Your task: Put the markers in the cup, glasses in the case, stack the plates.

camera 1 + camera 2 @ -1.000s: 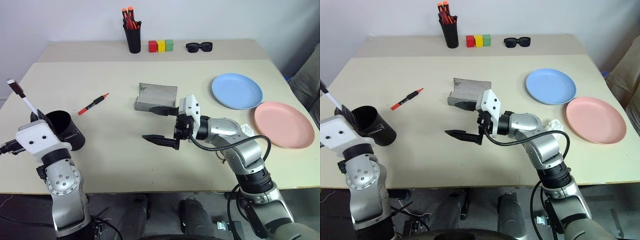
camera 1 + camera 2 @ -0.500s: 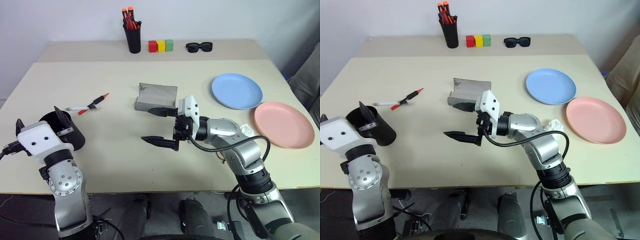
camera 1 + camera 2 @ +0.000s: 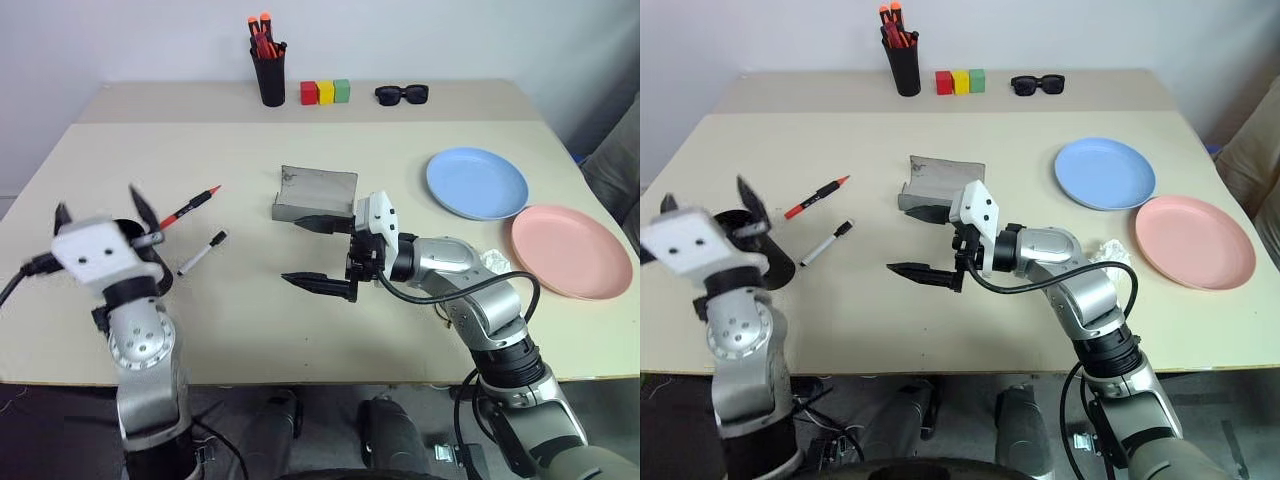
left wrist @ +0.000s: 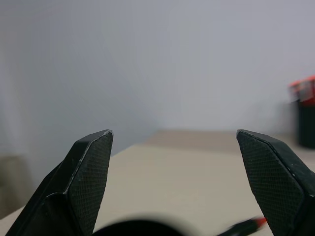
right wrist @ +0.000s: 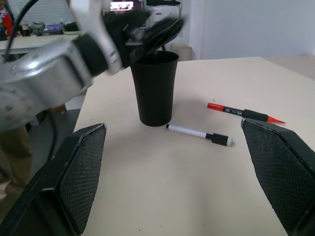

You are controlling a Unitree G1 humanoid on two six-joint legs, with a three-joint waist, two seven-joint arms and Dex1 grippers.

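Observation:
The white marker has a black cap beside its white body. My left gripper needs to next go there and close on the lower end of its black cap (image 3: pixel 211 244).
The black cup (image 5: pixel 153 88) stands upright near the table's left front, with my left gripper (image 3: pixel 98 203) open and empty just above its rim. The white marker with a black cap (image 3: pixel 201 252) lies flat on the table beside the cup, on its right. The black marker with red ends (image 3: pixel 188 207) lies a little farther back. The grey case (image 3: pixel 316 193) sits open at mid-table. My right gripper (image 3: pixel 315 252) hovers open in front of it, pointing left. At the right lie the blue plate (image 3: pixel 477 183) and the pink plate (image 3: pixel 570 250), side by side. The glasses are visible.
A black pen holder with orange-capped pens (image 3: pixel 269 76), three coloured blocks (image 3: pixel 322 92) and the black glasses (image 3: pixel 402 94) line the table's far edge. A crumpled white object (image 3: pixel 492 260) lies beside my right forearm, close to the pink plate.
My left gripper opened and let go of the white marker, which now lies on the table beside the cup. The left hand moved right and up. The right arm stayed still.

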